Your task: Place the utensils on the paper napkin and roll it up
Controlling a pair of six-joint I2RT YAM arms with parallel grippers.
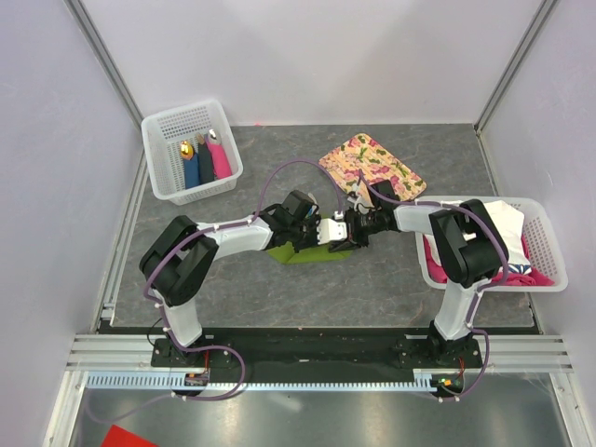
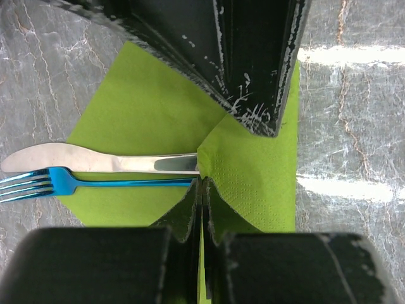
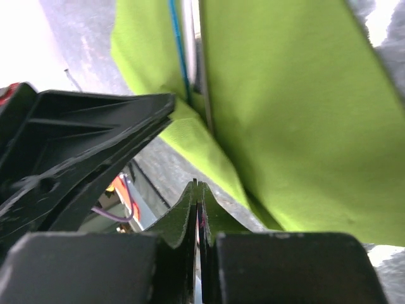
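The robot's left gripper holds the corner of the napkin's flap over the handles of the utensils, so it should let go of the corner and grab the flap's folded edge (image 2: 289, 219) before rolling.
The olive-green paper napkin (image 2: 145, 107) lies flat on the grey table, with one flap folded over the handles of the utensils. These are a silvery knife (image 2: 95, 159) and a bright blue fork (image 2: 57, 180), side by side, their heads sticking out past the napkin's back edge. My left gripper (image 2: 202, 182) is shut on the corner of that flap. My right gripper (image 3: 197, 183) is shut just beside the napkin's (image 3: 297, 107) edge, with no green showing between its jaws. In the top view the two grippers meet tip to tip over the napkin (image 1: 303, 253).
A white basket (image 1: 163, 140) at the back left holds dark blue and pink bundles. The pink-flowered tray (image 1: 372, 168) lies behind the grippers. A second white basket (image 1: 549, 270) with white and pink cloths stands at the right.
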